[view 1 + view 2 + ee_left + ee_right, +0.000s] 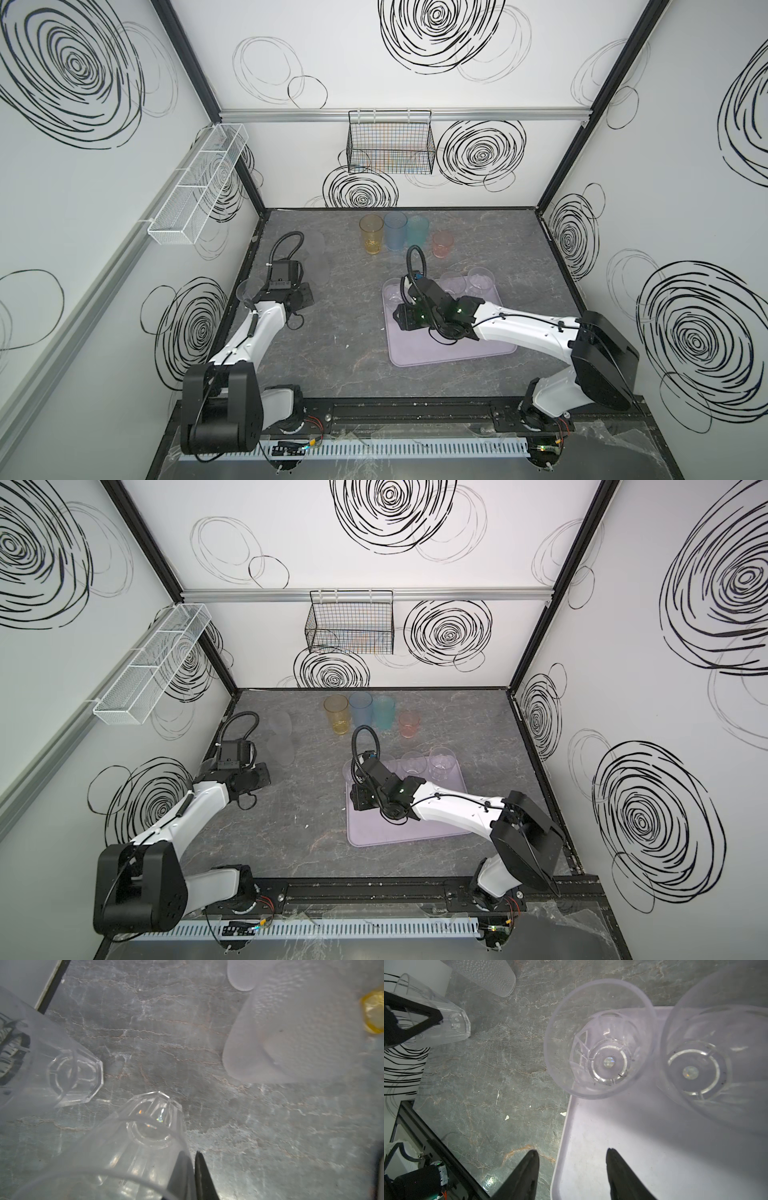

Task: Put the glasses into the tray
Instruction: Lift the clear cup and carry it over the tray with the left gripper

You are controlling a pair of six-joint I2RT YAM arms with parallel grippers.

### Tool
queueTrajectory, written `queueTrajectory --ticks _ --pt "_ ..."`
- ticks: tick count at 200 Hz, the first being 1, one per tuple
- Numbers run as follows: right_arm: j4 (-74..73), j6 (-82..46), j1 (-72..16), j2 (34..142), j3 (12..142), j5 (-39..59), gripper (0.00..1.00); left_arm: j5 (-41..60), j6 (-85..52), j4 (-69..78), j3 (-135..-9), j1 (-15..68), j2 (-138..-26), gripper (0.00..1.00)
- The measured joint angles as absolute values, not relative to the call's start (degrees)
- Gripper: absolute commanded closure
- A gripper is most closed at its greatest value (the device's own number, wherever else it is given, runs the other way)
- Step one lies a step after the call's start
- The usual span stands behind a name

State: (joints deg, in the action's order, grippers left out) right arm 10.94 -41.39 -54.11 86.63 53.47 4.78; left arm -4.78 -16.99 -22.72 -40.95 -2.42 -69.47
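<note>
My left gripper has the clear glass, now close beside another clear glass. It will let go of it on the lilac tray [404, 324] beneath my right gripper, before the clear glasses there.
My left gripper [190, 1153] is shut on the wall of a clear glass [145, 1136], one finger inside the rim and one outside. In both top views this grip is by the left wall [250, 293]. Another clear glass [72, 1076] stands close beside the held one. My right gripper [573, 1152] hangs open and empty over the left edge of the lilac tray [654, 1157] [453, 347]. On the tray stand four clear glasses [392, 291] [453, 282] [480, 277]. The amber [371, 235], blue [395, 230], teal [417, 232] and pink [441, 244] glasses stand in a row at the back.
Two frosted glasses [320, 266] [316, 243] stand on the grey table just behind the left arm. A black wire basket [390, 143] hangs on the back wall and a white mesh basket [199, 183] on the left wall. The right arm lies across the tray.
</note>
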Motion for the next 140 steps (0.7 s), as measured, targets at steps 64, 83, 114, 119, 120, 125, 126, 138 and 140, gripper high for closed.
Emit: queueTrajectory --ticks 64,83,114,119,120,125,126,138,140 --pt "13.8 -42.7 -47.0 74.7 47.8 2.9 0.44 -7.6 -26.1 -28.8 -42.7 23.2 -57.8 1.00" --pt "13.9 -42.1 -43.4 70.5 45.8 2.7 0.44 -10.8 -30.8 -28.9 -44.5 34.8 -59.2 1.00" --pt "15.1 -41.3 -39.4 67.0 44.3 2.1 0.44 -13.8 -37.5 -28.3 -49.1 50.5 -67.2 1.00" --pt "15.2 -41.2 -39.3 66.8 44.2 2.0 0.44 -14.2 -38.3 -28.1 -49.5 51.8 -68.2 1.00" --pt "15.2 -41.2 -39.2 66.7 44.2 2.0 0.44 -14.3 -38.6 -28.1 -49.6 52.2 -68.5 1.00" --pt "15.2 -41.2 -39.2 66.5 44.0 1.9 0.44 -14.6 -39.3 -27.9 -49.9 53.2 -69.4 1.00" --pt "15.2 -41.2 -39.1 66.4 44.0 1.9 0.44 -14.7 -39.5 -27.9 -50.0 53.5 -69.6 1.00" --pt "15.1 -41.2 -39.1 65.9 43.3 1.9 0.44 -15.2 -41.0 -27.5 -50.7 55.6 -71.6 1.00" --pt "15.1 -41.2 -39.1 65.7 43.1 1.9 0.44 -15.2 -41.3 -27.4 -50.8 55.9 -72.1 1.00"
